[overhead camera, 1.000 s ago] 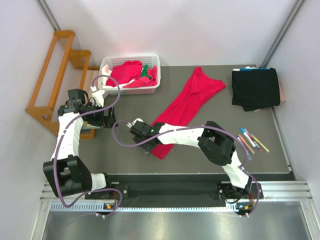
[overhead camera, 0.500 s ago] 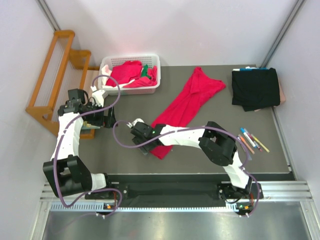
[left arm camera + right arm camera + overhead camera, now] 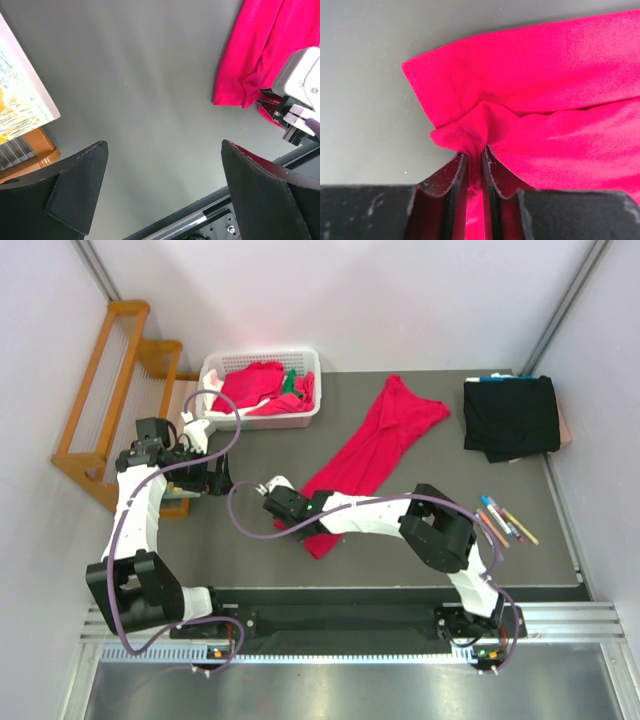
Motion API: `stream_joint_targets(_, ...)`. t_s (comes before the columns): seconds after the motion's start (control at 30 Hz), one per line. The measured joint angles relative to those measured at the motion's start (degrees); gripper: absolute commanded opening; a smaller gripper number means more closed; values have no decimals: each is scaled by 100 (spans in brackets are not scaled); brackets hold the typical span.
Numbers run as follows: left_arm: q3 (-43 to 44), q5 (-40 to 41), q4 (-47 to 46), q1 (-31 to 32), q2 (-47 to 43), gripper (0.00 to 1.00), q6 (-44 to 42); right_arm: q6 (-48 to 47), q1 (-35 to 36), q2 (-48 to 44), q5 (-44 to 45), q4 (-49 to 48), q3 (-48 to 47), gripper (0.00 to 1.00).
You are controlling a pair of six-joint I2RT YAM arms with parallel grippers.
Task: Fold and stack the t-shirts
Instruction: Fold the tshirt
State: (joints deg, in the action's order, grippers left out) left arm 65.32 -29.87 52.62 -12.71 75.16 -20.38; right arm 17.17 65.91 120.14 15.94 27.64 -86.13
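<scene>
I should release the red t-shirt's near lower edge, now pinched at the table's front middle, with my right gripper, once it lies folded over onto the middle of the shirt's body (image 3: 362,471).
A crimson red t-shirt (image 3: 385,435) lies stretched diagonally across the grey table, from the back middle down to the front middle. My right gripper (image 3: 300,530) is shut on its near lower corner; in the right wrist view the red cloth (image 3: 530,100) is pinched between the two dark fingers (image 3: 451,185). My left gripper (image 3: 215,480) is open and empty, hovering at the table's left side; its view shows the shirt's corner (image 3: 250,65) off to the right. A folded black t-shirt (image 3: 510,418) lies at the back right. More red shirts with bits of green (image 3: 262,388) fill the basket.
A white plastic basket (image 3: 215,370) stands at the back left. A wooden rack (image 3: 100,390) stands off the table's left side. Several coloured pens (image 3: 500,520) lie near the right edge. A metal rail (image 3: 400,595) runs along the front edge.
My right gripper has closed on the red shirt's corner. The left arm has not visibly moved.
</scene>
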Motion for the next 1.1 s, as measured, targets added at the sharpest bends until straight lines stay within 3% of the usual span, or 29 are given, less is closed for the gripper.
stream_joint_targets(0.1,0,13,-2,-2,0,99,-17,-2,9,0,42,2,0,0)
stream_joint_targets(0.47,0,20,-7,0,0,99,-52,-37,151,-83,-48,236,4,0)
stream_joint_targets(0.83,2,-17,-4,0,0,99,-57,138,1220,-570,-1086,1296,247,0)
stream_joint_targets(1.1,4,-28,2,0,-2,99,-74,308,1051,-1113,-1115,1419,404,0)
